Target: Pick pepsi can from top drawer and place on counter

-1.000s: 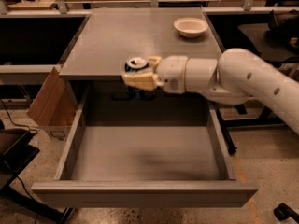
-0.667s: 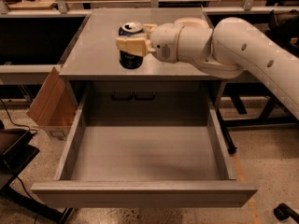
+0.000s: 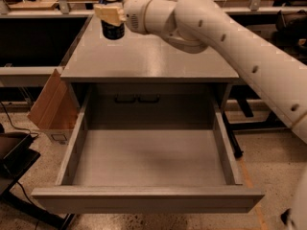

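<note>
The robot's gripper needs to let go of the pepsi can on the grey counter (image 3: 119, 56) a little behind the counter's front edge, above the black handles.
The pepsi can (image 3: 112, 28), dark blue with a silver lid, is upright in my gripper (image 3: 110, 14), which is shut on it. The can hangs above the far left part of the grey counter (image 3: 153, 61), its base well clear of the surface. My white arm (image 3: 230, 37) reaches in from the right across the counter. The top drawer (image 3: 148, 162) stands pulled fully open below, its flat grey floor bare.
A cardboard box (image 3: 50, 107) leans beside the cabinet on the left. A dark panel with two black handles (image 3: 136, 98) sits at the drawer's back. Tables and shelving stand behind the counter. A black object (image 3: 12, 150) lies on the floor at left.
My gripper has carried the can from just above the counter's front edge up and back toward the far left of the counter. The white bowl is now hidden behind my arm.
</note>
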`<state>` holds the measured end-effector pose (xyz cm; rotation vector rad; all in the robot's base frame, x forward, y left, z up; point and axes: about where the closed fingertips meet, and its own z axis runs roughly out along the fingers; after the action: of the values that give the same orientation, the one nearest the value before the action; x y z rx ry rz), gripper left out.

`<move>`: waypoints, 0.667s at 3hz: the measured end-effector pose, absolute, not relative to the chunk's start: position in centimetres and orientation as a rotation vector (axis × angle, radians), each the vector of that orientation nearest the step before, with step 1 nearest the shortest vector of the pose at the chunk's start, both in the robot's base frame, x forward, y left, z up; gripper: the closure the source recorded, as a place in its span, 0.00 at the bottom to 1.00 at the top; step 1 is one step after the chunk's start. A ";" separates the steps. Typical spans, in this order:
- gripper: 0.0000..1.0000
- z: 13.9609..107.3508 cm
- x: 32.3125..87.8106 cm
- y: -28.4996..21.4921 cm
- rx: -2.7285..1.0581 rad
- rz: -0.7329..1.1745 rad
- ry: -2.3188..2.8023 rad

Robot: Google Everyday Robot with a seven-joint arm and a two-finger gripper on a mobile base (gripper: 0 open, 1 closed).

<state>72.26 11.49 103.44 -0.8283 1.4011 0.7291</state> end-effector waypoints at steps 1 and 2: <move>1.00 101.3 76.3 15.2 -0.839 0.645 1.455; 1.00 98.1 79.8 16.8 -0.864 0.574 1.520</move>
<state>79.76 16.83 98.08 -0.8641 1.5199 0.5739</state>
